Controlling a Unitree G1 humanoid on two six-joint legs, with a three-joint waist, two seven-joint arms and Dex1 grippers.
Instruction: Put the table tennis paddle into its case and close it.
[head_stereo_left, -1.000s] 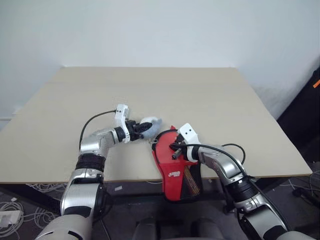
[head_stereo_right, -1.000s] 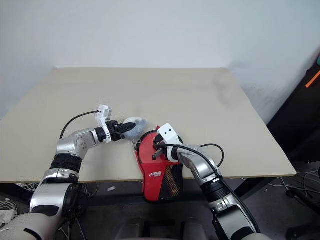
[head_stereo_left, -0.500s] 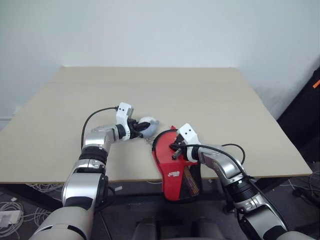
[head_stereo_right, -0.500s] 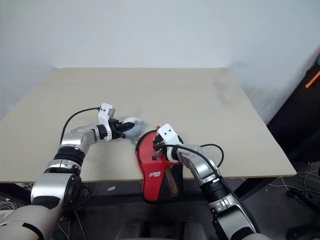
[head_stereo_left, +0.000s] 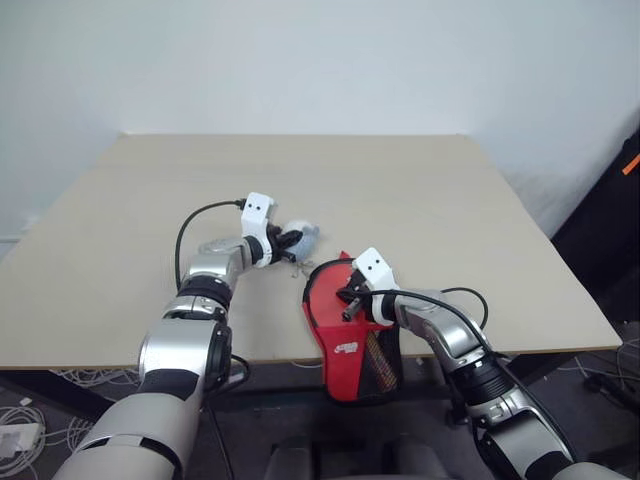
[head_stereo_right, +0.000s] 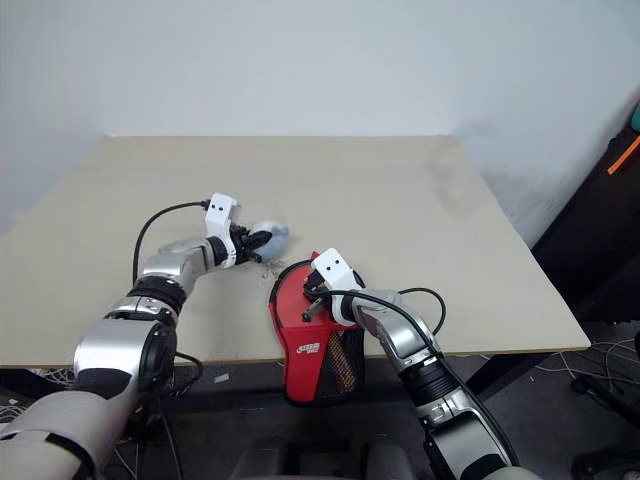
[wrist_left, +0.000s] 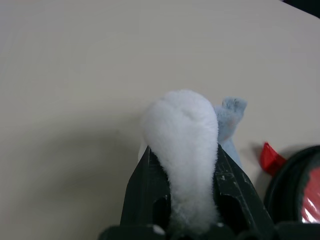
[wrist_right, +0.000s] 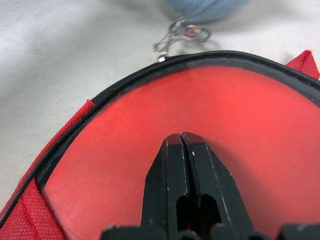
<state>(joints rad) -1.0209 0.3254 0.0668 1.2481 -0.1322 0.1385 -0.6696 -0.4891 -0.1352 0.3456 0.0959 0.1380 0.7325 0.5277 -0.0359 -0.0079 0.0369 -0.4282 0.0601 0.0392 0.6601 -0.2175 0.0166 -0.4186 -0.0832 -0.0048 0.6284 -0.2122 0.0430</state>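
My left gripper is holding the plush charm. It will release it on the red case's far rim (head_stereo_left: 353, 256) (wrist_left: 281, 154), close to my right gripper.
The red case (head_stereo_left: 350, 330) with black zipper edging lies at the table's front edge, and its logo-and-mesh end hangs over the edge. My right gripper (wrist_right: 181, 137) is shut and its tips press on the smooth red face inside the zipper rim. I cannot tell whether that face is the table tennis paddle or the case's cover. A fluffy white and blue-grey plush charm (wrist_left: 185, 140) hangs by a metal clasp (wrist_right: 180, 35) from the zipper at the case's far rim. My left gripper (head_stereo_left: 290, 243) is shut on this plush, just left of the case.
The beige table (head_stereo_left: 400, 190) stretches away behind the case. A black cable loops from each wrist. Dark gear stands off the table's right side, and cables lie on the floor at the left.
My left hand has pushed a little farther over the table and rolled, still gripping the plush. The right arm and the case have stayed put.
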